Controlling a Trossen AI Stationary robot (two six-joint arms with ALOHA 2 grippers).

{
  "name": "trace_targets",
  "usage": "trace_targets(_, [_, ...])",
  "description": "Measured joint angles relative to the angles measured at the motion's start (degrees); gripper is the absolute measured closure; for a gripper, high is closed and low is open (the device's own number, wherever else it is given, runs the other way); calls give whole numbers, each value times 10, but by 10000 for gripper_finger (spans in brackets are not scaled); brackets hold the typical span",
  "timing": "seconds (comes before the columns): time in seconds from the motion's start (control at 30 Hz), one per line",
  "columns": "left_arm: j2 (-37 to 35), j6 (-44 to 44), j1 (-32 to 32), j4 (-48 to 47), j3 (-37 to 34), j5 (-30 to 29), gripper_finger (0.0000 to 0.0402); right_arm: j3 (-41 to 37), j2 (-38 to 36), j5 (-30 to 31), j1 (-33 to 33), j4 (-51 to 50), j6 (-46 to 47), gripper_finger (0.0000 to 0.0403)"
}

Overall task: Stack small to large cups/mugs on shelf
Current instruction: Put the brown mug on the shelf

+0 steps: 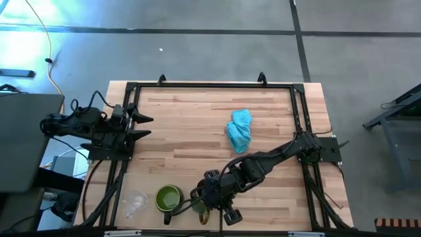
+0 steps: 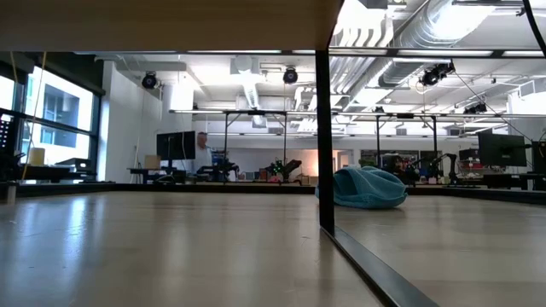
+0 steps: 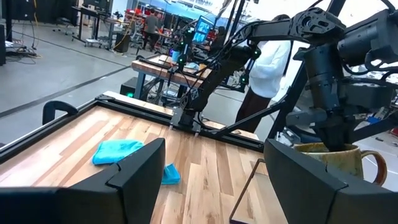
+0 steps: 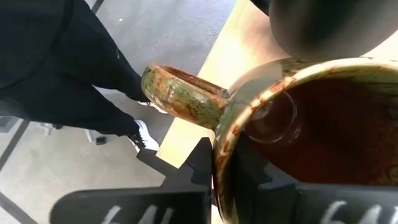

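Observation:
I will let go of the brown mug, now at the shelf's near edge, with my right gripper on the wood [image 1: 202, 199] close beside the green mug, by the shelf's near edge.
The brown mug [image 4: 311, 124] is at the near edge of the wooden shelf [image 1: 197, 112], with my right gripper [image 4: 221, 168] shut on its rim; in the high view the gripper [image 1: 205, 201] covers most of the mug [image 1: 200, 212]. Left of it the green mug [image 1: 169, 197] stands upright, and the clear cup [image 1: 136, 203] stands farther left. My left gripper [image 1: 146, 126] waits open and level at the left side, holding nothing. My right gripper pinches the brown mug's rim [image 4: 219, 155] right beside the handle [image 4: 180, 93], one finger inside the mug and one outside. The fingers slant down from the table's right and far side. Whether the mug's base rests on the shelf does not show.
A light-blue cloth [image 1: 240, 130] lies crumpled at the middle right. Black frame rails [image 1: 210, 84] run around the shelf, and a black post [image 2: 324, 145] stands in the low view. A person's legs [image 4: 74, 62] are close beyond the near edge; another person [image 3: 267, 56] stands behind the right arm.

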Motion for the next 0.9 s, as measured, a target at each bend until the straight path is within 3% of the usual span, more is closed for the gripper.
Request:
trace_targets(0.37, [0,6,0,-1,0,0,140,-1,-16,48,-4,-50,-2,398])
trace_targets(0.9, [0,6,0,0,0,-6,140,-1,-21,23,-4,-58,-10,398])
